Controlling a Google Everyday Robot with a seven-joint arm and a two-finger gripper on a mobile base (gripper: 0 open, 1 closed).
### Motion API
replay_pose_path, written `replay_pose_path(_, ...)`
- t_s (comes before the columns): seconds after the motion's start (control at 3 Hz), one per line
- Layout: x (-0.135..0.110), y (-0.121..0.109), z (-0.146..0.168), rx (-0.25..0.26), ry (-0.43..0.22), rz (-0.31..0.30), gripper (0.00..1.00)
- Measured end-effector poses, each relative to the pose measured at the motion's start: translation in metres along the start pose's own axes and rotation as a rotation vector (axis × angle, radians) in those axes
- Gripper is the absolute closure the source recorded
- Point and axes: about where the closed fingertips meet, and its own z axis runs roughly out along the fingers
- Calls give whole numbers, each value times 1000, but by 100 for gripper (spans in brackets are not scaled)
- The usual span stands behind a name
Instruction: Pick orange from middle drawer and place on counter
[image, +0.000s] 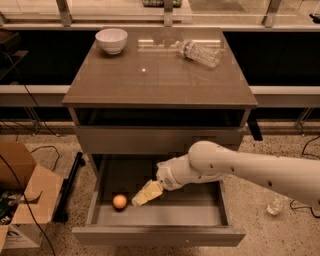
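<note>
I should move my gripper to the orange in the open middle drawer next and close it around the orange's middle (120, 202).
The orange (119, 201) lies on the floor of the open middle drawer (165, 212), near its left front corner. My gripper (141, 197), cream-coloured, reaches down into the drawer from the right on a white arm (235, 167). Its tip is just right of the orange, close to it but apart. The counter (155, 75) is the glossy grey-brown top of the cabinet above the drawer.
A white bowl (111, 40) stands at the counter's back left. A clear plastic bottle (198, 51) lies on its side at the back right. A cardboard box (22, 192) sits on the speckled floor left of the cabinet. A closed drawer front (160, 140) sits above the open drawer.
</note>
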Motion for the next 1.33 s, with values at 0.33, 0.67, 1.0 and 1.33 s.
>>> replay_pose_path(0.33, 1, -4, 4, 10, -7, 3, 0)
replay_pose_path(0.67, 8, -5, 28, 5, 6, 12, 0)
replay_pose_path(1.0, 24, -6, 76, 1, 29, 2, 0)
replay_pose_path(1.33, 38, -8, 134, -16, 36, -4, 0)
